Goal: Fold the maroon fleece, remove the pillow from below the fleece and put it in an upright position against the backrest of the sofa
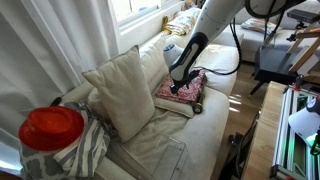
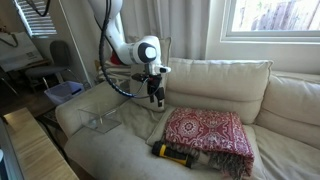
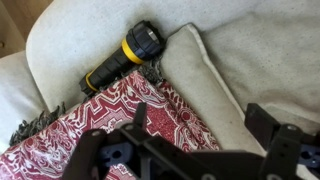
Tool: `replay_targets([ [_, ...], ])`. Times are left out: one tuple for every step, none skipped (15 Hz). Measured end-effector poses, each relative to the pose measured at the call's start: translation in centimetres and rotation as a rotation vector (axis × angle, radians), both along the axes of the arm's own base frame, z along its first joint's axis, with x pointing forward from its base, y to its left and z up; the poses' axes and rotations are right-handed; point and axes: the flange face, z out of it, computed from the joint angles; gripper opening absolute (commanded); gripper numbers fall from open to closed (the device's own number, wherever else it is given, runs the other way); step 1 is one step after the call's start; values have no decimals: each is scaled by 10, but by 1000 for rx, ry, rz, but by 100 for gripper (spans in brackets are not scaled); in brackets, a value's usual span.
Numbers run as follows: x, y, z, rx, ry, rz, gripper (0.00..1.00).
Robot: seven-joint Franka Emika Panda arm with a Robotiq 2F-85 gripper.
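Observation:
My gripper should close on the maroon fleece's edge (image 1: 180, 101) (image 3: 200, 128) next to the bare part of the off-white pillow, a little way from the corner of the flashlight.
The maroon fleece (image 2: 205, 132) lies folded on the sofa seat, also in an exterior view (image 1: 181, 88) and in the wrist view (image 3: 105, 115). It covers most of the off-white pillow, whose bare edge and corner (image 3: 205, 80) show beside it. My gripper (image 2: 157, 97) is open and empty. It hovers just above the fleece's edge in an exterior view (image 1: 179, 82), its fingers straddling the line between fleece and pillow in the wrist view (image 3: 200, 125). The cream backrest of the sofa (image 2: 225, 85) rises behind.
A yellow-and-black flashlight (image 2: 172, 153) lies at the seat's front edge by the fleece's corner, also in the wrist view (image 3: 125, 55). A clear plastic box (image 2: 100, 122) sits on the seat. A larger plump pillow (image 1: 120, 88), striped fabric (image 1: 85, 150) and a red object (image 1: 50, 128) lie further along.

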Motion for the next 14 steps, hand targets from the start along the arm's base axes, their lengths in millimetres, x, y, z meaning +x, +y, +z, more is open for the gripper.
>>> replay_targets([
  [2,-1,-5,3,24,33,100],
  [5,-2,-10,5,52,63,100],
  [7,-4,-15,5,80,89,100],
  [10,-5,-20,6,101,109,100],
  [12,-6,-24,9,118,130,100],
  [15,-7,-28,13,133,153,100],
  [17,-8,-33,18,147,173,100],
  [18,-9,-37,23,163,178,100],
  [20,-11,-40,28,173,180,100],
  [21,-12,-42,32,177,179,100],
  [22,-14,-44,34,178,178,100],
  [23,-15,-44,36,178,178,100],
  [24,-15,-44,36,177,178,100],
  [24,-15,-44,36,177,178,100],
])
